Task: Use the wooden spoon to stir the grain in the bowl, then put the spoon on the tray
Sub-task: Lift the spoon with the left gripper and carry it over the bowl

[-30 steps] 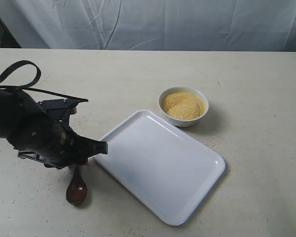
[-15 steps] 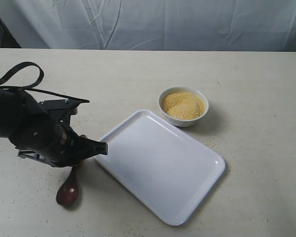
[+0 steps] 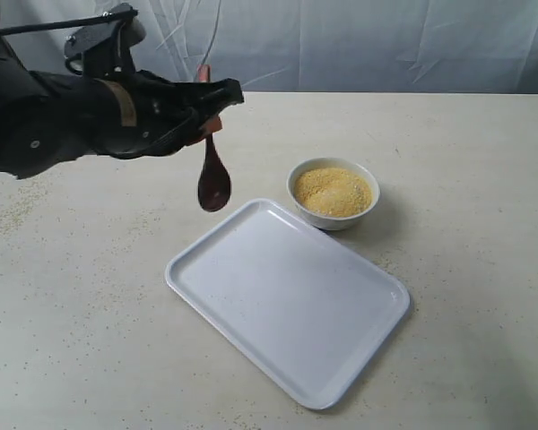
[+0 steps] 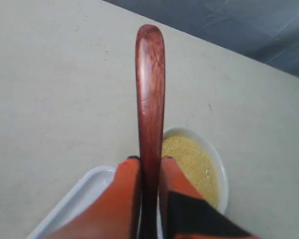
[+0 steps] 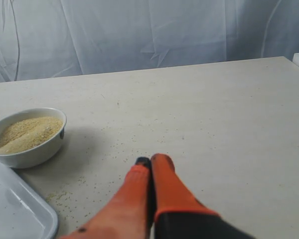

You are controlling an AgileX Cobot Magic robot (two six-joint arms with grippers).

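Next, my left gripper sets the wooden spoon down in the white bowl of yellow grain (image 3: 308,178) (image 4: 177,143), with the spoon's handle over the bowl's rim.
High over the table's left side, my left gripper (image 3: 208,116) is shut on the handle of the dark reddish-brown wooden spoon (image 3: 213,182). The spoon hangs scoop down in the air, just beyond the far left corner of the white tray (image 3: 287,300). In the left wrist view the spoon's handle (image 4: 150,89) sticks out from between the orange fingers (image 4: 127,189). The small white bowl (image 3: 333,215) holds a mound of yellow grain (image 3: 333,190) and stands at the tray's far side, right of the spoon. My right gripper (image 5: 150,160) is shut on nothing, out of the fixed camera's view, facing bare table right of the bowl (image 5: 35,154).
Loose grains (image 5: 60,196) are scattered on the beige table (image 3: 466,179) near the bowl and along the left side. A white cloth backdrop (image 3: 341,40) hangs behind the table. The tray lies flat with nothing on it.
My left gripper has risen from the table left of the tray, carrying the spoon up and toward the back. The spoon has left the table and now hangs in the air.
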